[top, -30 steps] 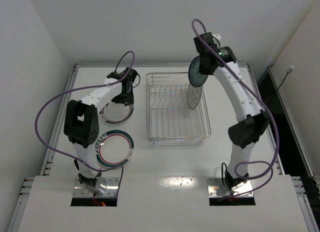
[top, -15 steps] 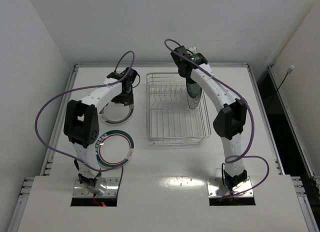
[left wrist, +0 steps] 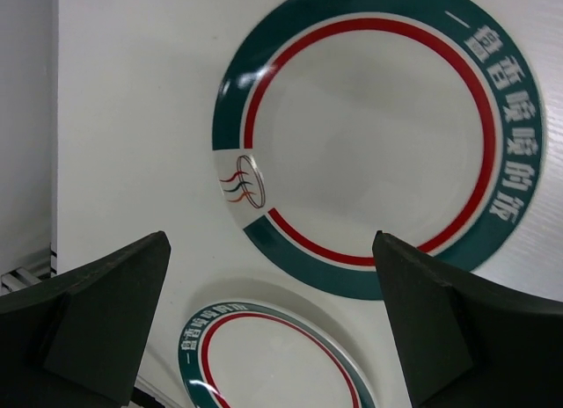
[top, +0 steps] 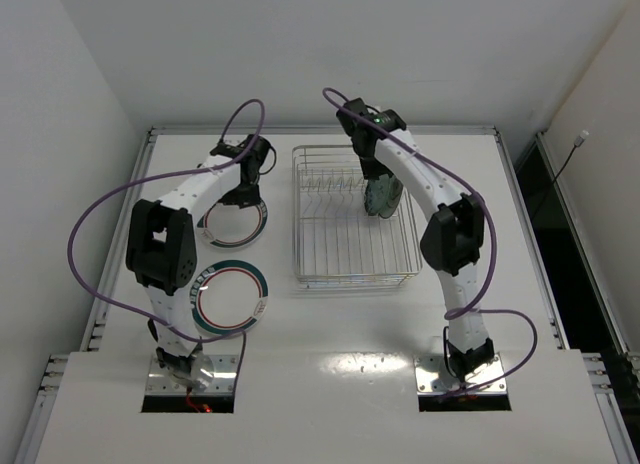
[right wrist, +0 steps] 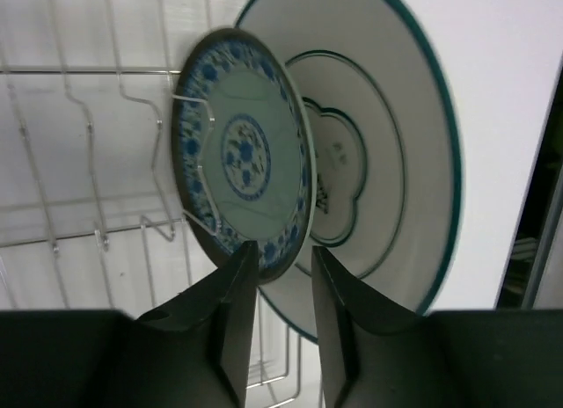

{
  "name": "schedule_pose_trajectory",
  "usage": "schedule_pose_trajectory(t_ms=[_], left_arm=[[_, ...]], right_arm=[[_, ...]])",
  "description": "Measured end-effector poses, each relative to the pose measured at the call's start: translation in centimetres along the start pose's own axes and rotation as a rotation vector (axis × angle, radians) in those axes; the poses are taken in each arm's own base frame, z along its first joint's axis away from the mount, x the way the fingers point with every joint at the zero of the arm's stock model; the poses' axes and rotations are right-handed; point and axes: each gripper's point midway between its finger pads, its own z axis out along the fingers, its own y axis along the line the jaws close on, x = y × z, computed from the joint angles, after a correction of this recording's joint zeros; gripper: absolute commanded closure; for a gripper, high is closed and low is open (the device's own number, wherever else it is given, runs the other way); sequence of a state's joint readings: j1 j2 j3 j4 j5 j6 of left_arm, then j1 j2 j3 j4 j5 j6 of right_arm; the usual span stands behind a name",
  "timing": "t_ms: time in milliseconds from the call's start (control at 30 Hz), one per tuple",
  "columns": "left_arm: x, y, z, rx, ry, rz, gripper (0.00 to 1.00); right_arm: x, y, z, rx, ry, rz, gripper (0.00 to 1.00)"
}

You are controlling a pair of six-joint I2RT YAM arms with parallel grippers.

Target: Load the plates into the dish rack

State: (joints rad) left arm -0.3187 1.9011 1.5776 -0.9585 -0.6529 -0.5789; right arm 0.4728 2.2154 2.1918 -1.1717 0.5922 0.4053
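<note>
I need to next use my left gripper to grab the farther white plate by its rim at the printed logo (top: 203, 227) (left wrist: 230, 190), on the side of the plate away from the dish rack.
Two white plates with teal-and-red rims lie flat on the table at the left, one farther (top: 228, 229) and one nearer (top: 232, 299). Both show in the left wrist view, one large (left wrist: 369, 153) and one small (left wrist: 273, 355). My left gripper (top: 245, 187) hovers open and empty over the farther plate (left wrist: 271, 241). The silver wire dish rack (top: 340, 252) stands in the middle. My right gripper (top: 372, 176) is opening at the rim of the small teal patterned plate (right wrist: 242, 153), which stands upright among the tines. The pale grey plate (right wrist: 387, 162) stands upright right behind it.
The rack's upright tines (right wrist: 92, 162) to the left of the teal plate hold nothing. White walls close in the table at the left and back. A dark gap runs along the table's right edge (top: 540, 199).
My right arm swung left and down, bringing the teal plate from above the rack's back right corner into the tines beside the grey plate. The left arm hardly moved.
</note>
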Motion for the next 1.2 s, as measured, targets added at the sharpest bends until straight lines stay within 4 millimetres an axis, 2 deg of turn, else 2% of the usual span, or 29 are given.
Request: schedule_pose_trajectory(t_ms=[133, 300, 467, 567, 633, 733, 833, 933, 1000, 1033, 1100, 1133, 1200], left_arm=[[-0.2, 2.4, 1.8, -0.025, 0.051, -0.09, 0.0], [-0.7, 7.2, 7.2, -0.035, 0.186, -0.297, 0.0], [0.2, 9.5, 11.6, 0.075, 0.314, -0.487, 0.0], [0.1, 9.0, 13.1, 0.195, 0.346, -0.565, 0.0], [-0.4, 7.5, 13.3, 0.305, 0.352, -0.594, 0.0], [-0.5, 4.7, 13.2, 0.469, 0.356, -0.601, 0.0], [0.4, 2.6, 12.9, 0.572, 0.384, -0.592, 0.02], [-0.1, 1.8, 12.5, 0.639, 0.366, -0.591, 0.1], [-0.1, 1.5, 12.5, 0.666, 0.366, -0.597, 0.19], [-0.1, 1.4, 12.4, 0.678, 0.367, -0.604, 0.29], [-0.1, 1.0, 12.3, 0.702, 0.366, -0.608, 0.4], [-0.1, 0.8, 12.3, 0.716, 0.369, -0.608, 0.56], [0.2, 0.4, 12.4, 0.732, 0.374, -0.608, 0.74]], right_arm=[[-0.6, 0.7, -1.0, -0.08, 0.001, 0.013, 0.65], [-2.5, 0.0, -3.7, -0.174, -0.05, 0.069, 0.62], [-4.3, -1.7, -7.9, -0.285, -0.133, 0.126, 0.6], [-5.0, -2.4, -9.6, -0.325, -0.171, 0.144, 0.6], [-5.0, -2.5, -10.2, -0.342, -0.179, 0.147, 0.6], [-4.8, -2.3, -10.0, -0.357, -0.169, 0.146, 0.6], [-4.5, -2.2, -9.6, -0.361, -0.152, 0.143, 0.6], [-4.4, -2.1, -9.5, -0.367, -0.146, 0.145, 0.6], [-4.4, -2.3, -9.4, -0.367, -0.144, 0.15, 0.6], [-4.3, -2.3, -9.3, -0.365, -0.142, 0.151, 0.6], [-4.2, -2.3, -9.2, -0.364, -0.135, 0.151, 0.6], [-4.0, -2.5, -9.0, -0.361, -0.129, 0.156, 0.6], [-3.6, -2.6, -8.7, -0.357, -0.114, 0.155, 0.6]])
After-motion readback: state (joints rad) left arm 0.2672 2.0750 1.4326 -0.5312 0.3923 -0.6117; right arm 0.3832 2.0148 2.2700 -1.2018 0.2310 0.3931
